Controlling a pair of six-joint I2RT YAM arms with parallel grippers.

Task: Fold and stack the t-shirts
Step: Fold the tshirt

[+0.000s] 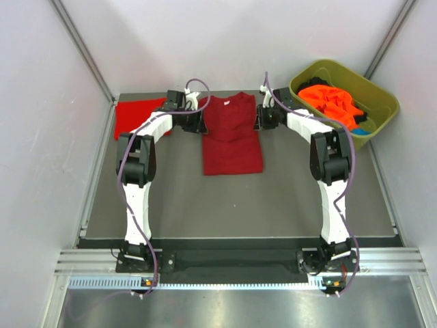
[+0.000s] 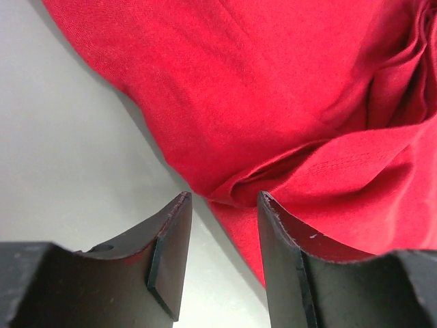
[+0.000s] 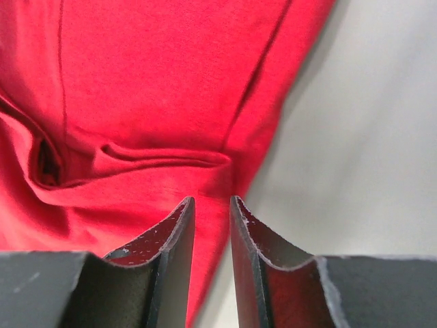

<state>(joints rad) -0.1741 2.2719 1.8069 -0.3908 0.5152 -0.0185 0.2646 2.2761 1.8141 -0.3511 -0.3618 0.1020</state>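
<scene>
My right gripper is to pinch the hem's corner [image 3: 222, 167] and straighten it before the next fold, as the dark crimson t-shirt's hem lies bunched across its middle.
A dark crimson t-shirt [image 1: 232, 137] lies in the middle of the table, its sides folded in to a long narrow shape with the neck at the far end. My left gripper [image 1: 202, 126] sits at its upper left edge. In the left wrist view that gripper [image 2: 225, 198] is open over the shirt's [image 2: 273, 89] rumpled hem, with nothing between the fingers. At the shirt's upper right edge, my right gripper [image 1: 260, 118] [image 3: 212, 200] has its jaws a little apart just above the cloth [image 3: 150, 89], and they grip nothing. A brighter red t-shirt [image 1: 136, 116] lies folded at the back left. Orange, black and blue cloth partly fills the tub.
An olive-green tub [image 1: 382, 96] stands at the back right corner, with something blue [image 1: 362, 127] beside the orange cloth. The dark table [image 1: 293, 198] is ringed by white walls and a metal rail at the near edge. Both arms reach far across the table.
</scene>
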